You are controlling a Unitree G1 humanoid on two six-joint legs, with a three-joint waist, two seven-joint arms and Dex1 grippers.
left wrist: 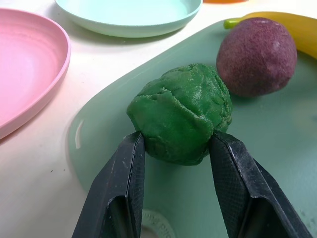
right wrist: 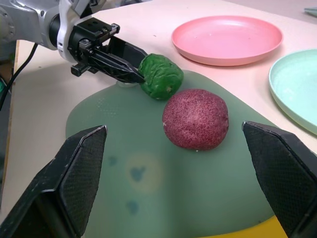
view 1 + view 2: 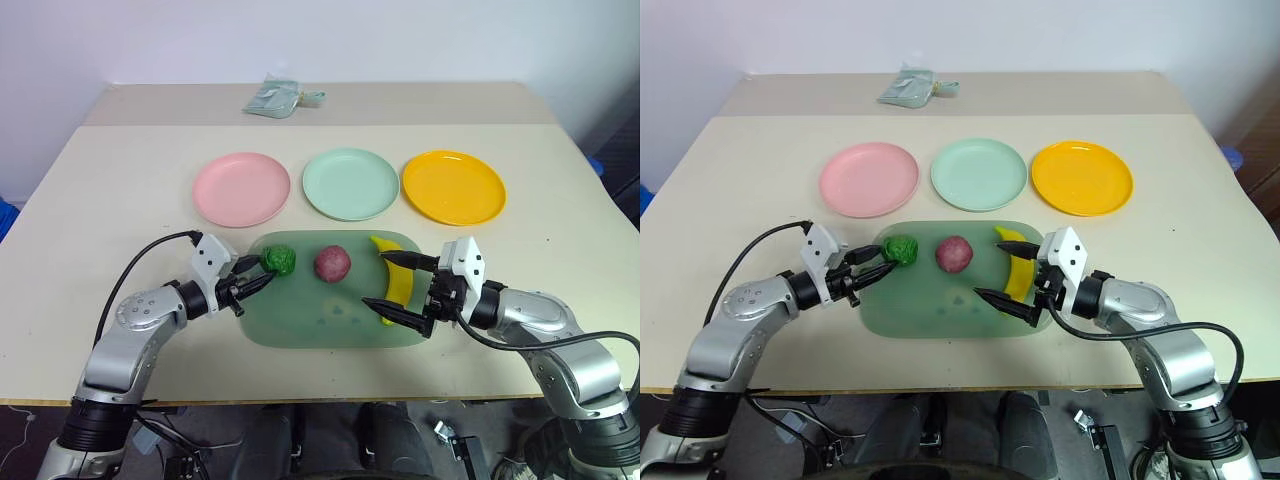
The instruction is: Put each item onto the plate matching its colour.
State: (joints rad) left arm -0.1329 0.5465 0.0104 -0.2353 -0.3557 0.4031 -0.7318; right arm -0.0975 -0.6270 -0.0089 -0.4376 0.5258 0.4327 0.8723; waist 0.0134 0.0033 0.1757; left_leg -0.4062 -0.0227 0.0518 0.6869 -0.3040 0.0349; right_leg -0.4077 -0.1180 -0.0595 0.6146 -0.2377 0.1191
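Next, I bring the green ball, still on the translucent green board, to rest with my left gripper and let go of it on the front part of the mint green plate (image 3: 342,203) (image 1: 132,16).
On the translucent green board (image 3: 320,325) lie a bumpy dark green ball (image 3: 281,260), a reddish-purple ball (image 3: 332,263) and a yellow banana (image 3: 398,275). My left gripper (image 3: 266,272) reaches in from the left and is shut on the green ball (image 1: 181,113), one finger (image 1: 124,173) pressed against each side. My right gripper (image 3: 373,278) stands open at the board's right end, its fingers above the banana without touching it. Behind the board lie the pink plate (image 3: 241,188), the mint green plate (image 3: 351,183) and the orange-yellow plate (image 3: 453,186), all bare.
A pale green packet (image 3: 272,97) lies at the far edge of the beige table (image 3: 120,180). Open tabletop surrounds the plates on both sides. The board's front rim is close to the table's near edge.
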